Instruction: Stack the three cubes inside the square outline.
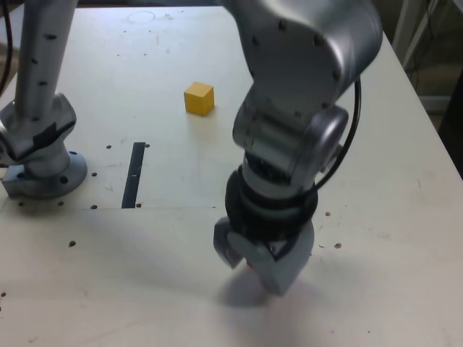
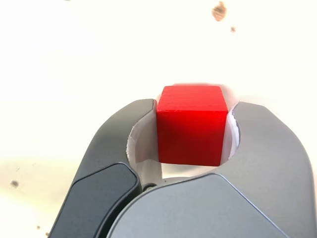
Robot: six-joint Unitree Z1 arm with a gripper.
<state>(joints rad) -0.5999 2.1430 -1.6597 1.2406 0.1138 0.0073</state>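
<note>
Next, my gripper releases the red cube inside the square outline (image 1: 280,178), between the black strip and the table's diagonal edge.
In the wrist view the red cube (image 2: 192,124) sits between the two grey jaws of my gripper (image 2: 193,105), and both jaw tips press against its sides. In the exterior view my gripper (image 1: 255,266) is low over the table's front, with only a sliver of the red cube (image 1: 250,264) showing under it. The yellow cube (image 1: 199,98) rests alone on the table farther back, well apart from the gripper. The green cube and the square outline are out of view.
A narrow black strip (image 1: 134,174) lies flat on the table towards the exterior view's left. Beyond it, at the left edge, stands a grey arm base (image 1: 43,173). The table's right edge (image 1: 427,123) runs diagonally at the exterior view's right.
</note>
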